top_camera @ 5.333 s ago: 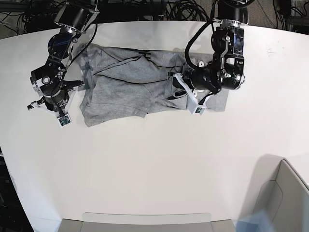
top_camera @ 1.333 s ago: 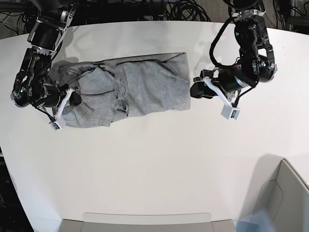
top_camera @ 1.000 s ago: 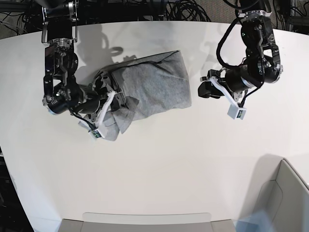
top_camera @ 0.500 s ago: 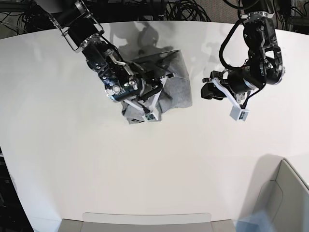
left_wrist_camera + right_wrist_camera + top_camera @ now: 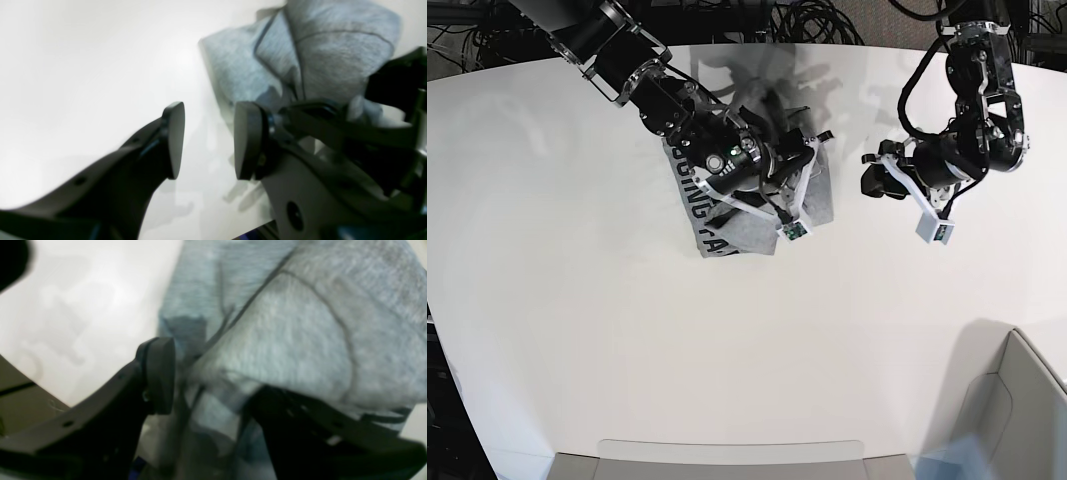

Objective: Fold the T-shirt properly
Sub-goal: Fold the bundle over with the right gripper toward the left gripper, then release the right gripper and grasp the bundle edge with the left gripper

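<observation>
The robot's left gripper should next move to the edge of the folded-over cloth, near the middle of the grey T-shirt [image 5: 816,204] [image 5: 256,76], and close there.
The grey T-shirt [image 5: 699,205] lies folded into a compact bundle at the table's middle back, with black lettering showing on its left flap. My right gripper [image 5: 797,182] reaches across and sits on the bundle's right edge. In the right wrist view its jaws [image 5: 213,396] stand wide apart, and a fold of the T-shirt [image 5: 300,340] is draped over the far finger and into the gap. My left gripper [image 5: 873,182] hovers open just right of the shirt, apart from it. The left wrist view shows its fingers [image 5: 208,140] spread over bare table, with the T-shirt [image 5: 317,50] beyond.
A grey bin [image 5: 1017,400] stands at the front right corner. A grey tray edge [image 5: 727,452] runs along the table's front. Dark cables [image 5: 807,20] lie behind the far edge. White table [image 5: 627,330] surrounds the shirt.
My right arm has swept the shirt's left half over to the right, leaving a narrower bundle with lettering up. Its jaws have come apart. The left arm has drifted slightly right.
</observation>
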Controlling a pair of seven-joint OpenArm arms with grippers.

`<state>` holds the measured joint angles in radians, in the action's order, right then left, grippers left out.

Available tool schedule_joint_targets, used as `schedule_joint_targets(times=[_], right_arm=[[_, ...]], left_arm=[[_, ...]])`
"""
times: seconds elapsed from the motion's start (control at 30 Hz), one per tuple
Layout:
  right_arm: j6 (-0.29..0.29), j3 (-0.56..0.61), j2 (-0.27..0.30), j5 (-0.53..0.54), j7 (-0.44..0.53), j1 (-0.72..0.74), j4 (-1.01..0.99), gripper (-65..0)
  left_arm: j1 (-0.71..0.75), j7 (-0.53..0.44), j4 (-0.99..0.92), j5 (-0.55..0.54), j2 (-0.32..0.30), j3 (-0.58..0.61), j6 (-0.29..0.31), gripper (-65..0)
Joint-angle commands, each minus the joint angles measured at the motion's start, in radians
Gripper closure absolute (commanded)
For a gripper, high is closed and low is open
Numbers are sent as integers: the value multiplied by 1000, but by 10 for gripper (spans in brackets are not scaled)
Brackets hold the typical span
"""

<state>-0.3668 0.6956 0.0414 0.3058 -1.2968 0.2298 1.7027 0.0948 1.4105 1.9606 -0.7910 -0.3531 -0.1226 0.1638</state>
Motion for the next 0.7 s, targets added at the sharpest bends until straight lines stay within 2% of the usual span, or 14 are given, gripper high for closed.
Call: schedule_joint_targets(times=[0.0,0.2,0.4,0.53,0.6,0.67], right_arm=[[-4,3,-10,3,10,19,30,-269],[-4,-12,-2,-3,12,23,106,-269],[-2,-212,21,2,12,32,274,-269],[-2,-308,87,3,12,50,297,-269],[4,-360,130,5,12,50,277,-269],[56,-436,163,5,12,39,251,-269]], left_arm=[[-13,-14,15,-17,-17,-5,-4,-253],[-4,-14,3,-17,-21,-24,-4,-253],[-7,-14,-20,-17,-19,-88,-4,-253],[-11,-14,-13,-25,-16,-88,3,-251],[-14,-14,-2,-28,-7,-84,4,-231],[-36,-14,10,-28,32,-53,6,-190]])
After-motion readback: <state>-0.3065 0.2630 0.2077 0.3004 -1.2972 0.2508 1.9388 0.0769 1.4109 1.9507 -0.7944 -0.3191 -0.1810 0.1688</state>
